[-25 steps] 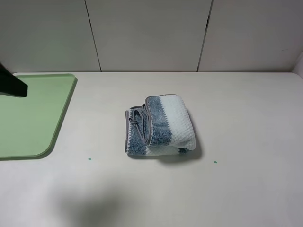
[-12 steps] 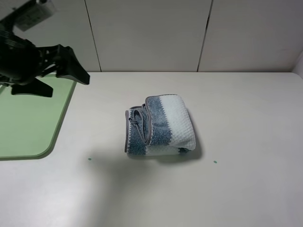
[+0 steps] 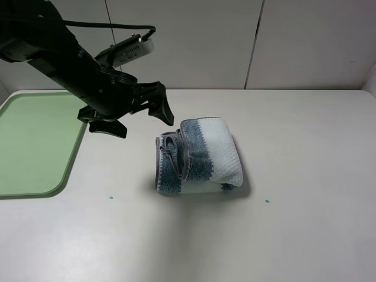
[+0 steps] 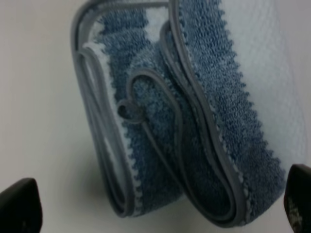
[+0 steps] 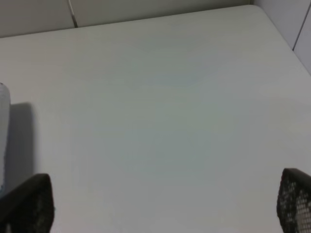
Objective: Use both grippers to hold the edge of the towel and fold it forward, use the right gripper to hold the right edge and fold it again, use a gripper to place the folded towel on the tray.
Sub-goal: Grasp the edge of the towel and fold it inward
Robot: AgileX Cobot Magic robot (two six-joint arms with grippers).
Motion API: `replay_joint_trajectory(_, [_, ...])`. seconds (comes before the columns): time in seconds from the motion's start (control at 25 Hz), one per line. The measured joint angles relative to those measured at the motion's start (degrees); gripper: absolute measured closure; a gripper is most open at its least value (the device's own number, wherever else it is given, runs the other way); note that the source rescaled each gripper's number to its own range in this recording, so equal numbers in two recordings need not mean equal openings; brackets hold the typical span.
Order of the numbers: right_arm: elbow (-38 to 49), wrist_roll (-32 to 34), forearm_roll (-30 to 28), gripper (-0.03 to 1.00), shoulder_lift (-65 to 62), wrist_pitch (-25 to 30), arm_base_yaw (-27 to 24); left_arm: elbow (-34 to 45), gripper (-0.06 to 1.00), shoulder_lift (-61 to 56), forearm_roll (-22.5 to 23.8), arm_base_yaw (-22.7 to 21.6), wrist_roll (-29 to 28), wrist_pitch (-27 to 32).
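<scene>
Next, my left gripper closes on the small grey hem loop (image 3: 165,150) (image 4: 131,112) of the folded towel, on the side of the towel that faces the tray.
The towel (image 3: 200,155) lies folded into a small bundle at the middle of the table, blue and white stripes up, its grey hem (image 3: 183,154) curling along the left side. My left gripper (image 3: 143,124) hovers just left of and above the bundle, open and holding nothing. The left wrist view looks straight onto the towel (image 4: 194,97), with the hem (image 4: 197,104) and a small loop between the spread fingertips (image 4: 19,206). My right gripper (image 5: 160,204) stands open over bare table; only a sliver of the towel (image 5: 2,136) shows there. The pale-green tray (image 3: 35,147) lies at the left.
The left arm (image 3: 53,47) and its cable stretch from the upper left across the tray's far corner. A panelled wall (image 3: 188,41) closes the back of the table. Two small green marks (image 3: 111,198) sit on the tabletop near the front. The right arm is outside the exterior high view.
My left arm has swung in from the far left, over the tray, to just beside the towel. The towel has not moved.
</scene>
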State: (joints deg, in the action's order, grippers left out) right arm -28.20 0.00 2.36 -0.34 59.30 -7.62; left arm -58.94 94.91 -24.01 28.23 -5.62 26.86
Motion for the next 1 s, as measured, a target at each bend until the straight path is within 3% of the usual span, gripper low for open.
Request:
replay_joint_trajectory(0.4, [0.00, 0.00, 0.00, -0.03, 0.00, 0.00, 0.00, -4.34, -0.05, 9.36, 2.07, 6.20, -6.53, -1.33])
replay_joint_trajectory(0.64, [0.00, 0.00, 0.00, -0.03, 0.00, 0.00, 0.00, -5.28, -0.05, 13.09, 2.25, 7.07, -7.98, -1.04])
replay_joint_trajectory(1.0, [0.00, 0.00, 0.00, -0.03, 0.00, 0.00, 0.00, -5.34, -0.05, 13.38, 13.37, 7.07, -17.79, -1.19])
